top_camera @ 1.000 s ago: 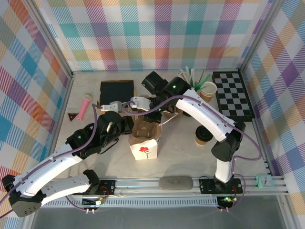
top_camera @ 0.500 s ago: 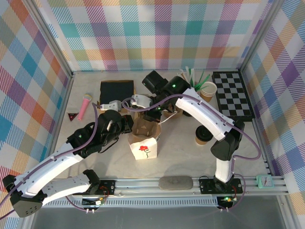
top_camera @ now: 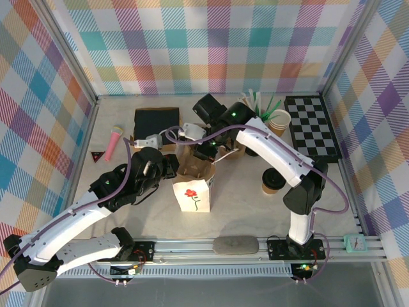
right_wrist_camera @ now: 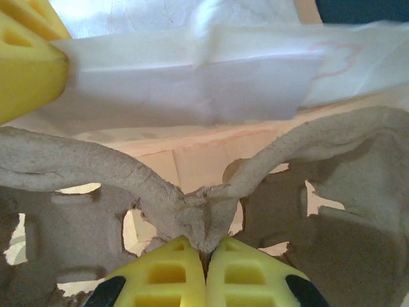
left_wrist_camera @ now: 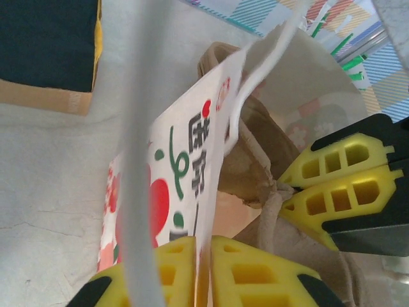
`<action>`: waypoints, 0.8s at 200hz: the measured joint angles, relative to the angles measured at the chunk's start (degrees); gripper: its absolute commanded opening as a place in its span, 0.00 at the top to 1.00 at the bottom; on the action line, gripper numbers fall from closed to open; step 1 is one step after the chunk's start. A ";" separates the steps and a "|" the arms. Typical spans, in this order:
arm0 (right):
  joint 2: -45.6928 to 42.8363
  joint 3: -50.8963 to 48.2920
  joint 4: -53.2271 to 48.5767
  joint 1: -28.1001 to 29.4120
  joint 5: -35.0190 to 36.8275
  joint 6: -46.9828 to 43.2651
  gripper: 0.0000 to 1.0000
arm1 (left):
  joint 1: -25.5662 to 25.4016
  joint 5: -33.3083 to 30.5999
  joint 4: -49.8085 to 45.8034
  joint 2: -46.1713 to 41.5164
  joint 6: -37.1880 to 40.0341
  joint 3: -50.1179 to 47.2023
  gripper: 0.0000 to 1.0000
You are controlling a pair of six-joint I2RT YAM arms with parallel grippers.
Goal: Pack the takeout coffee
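Note:
The cup carrier is tight against the bag's side at the bag's opening, so next the left gripper takes hold again of the bag's rim nearer its front corner (top_camera: 174, 183) and holds the bag open.
The takeout coffee (top_camera: 273, 183), a brown cup with a black lid, stands on the table between the arms, and no gripper touches it. A white paper bag (top_camera: 192, 195) with a red flower print stands at the centre. My left gripper (top_camera: 172, 167) (left_wrist_camera: 203, 246) is shut on the bag's (left_wrist_camera: 185, 160) rim, with the paper pinched between the yellow pads. My right gripper (top_camera: 208, 150) (right_wrist_camera: 206, 252) is shut on the centre ridge of a grey pulp cup carrier (top_camera: 195, 165) (right_wrist_camera: 204, 204) (left_wrist_camera: 255, 160), held at the bag's mouth. The bag's white wall (right_wrist_camera: 192, 77) lies just beyond the carrier.
A cup of straws (top_camera: 278, 121) and a chessboard (top_camera: 311, 128) stand at the back right. A black box (top_camera: 156, 120), a pink microphone (top_camera: 113, 142) and a small red triangle (top_camera: 96, 155) lie at the back left. A teal clock (top_camera: 353, 242) sits by the near rail.
The bag has come more upright, its flower face now showing flat toward the camera. The carrier and my right gripper have shifted slightly toward the back.

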 measured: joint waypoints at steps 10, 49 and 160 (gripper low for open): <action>0.00 0.00 0.02 -0.13 0.09 0.20 0.95 | 0.07 -0.17 -0.42 0.00 0.37 0.00 0.67; -0.04 -0.07 0.15 -0.37 1.11 0.61 0.96 | 0.17 -0.48 -3.74 -0.13 0.35 1.49 0.51; -0.07 -0.09 1.33 -0.52 2.69 0.83 0.97 | -3.02 0.90 -12.39 2.69 1.14 6.51 0.64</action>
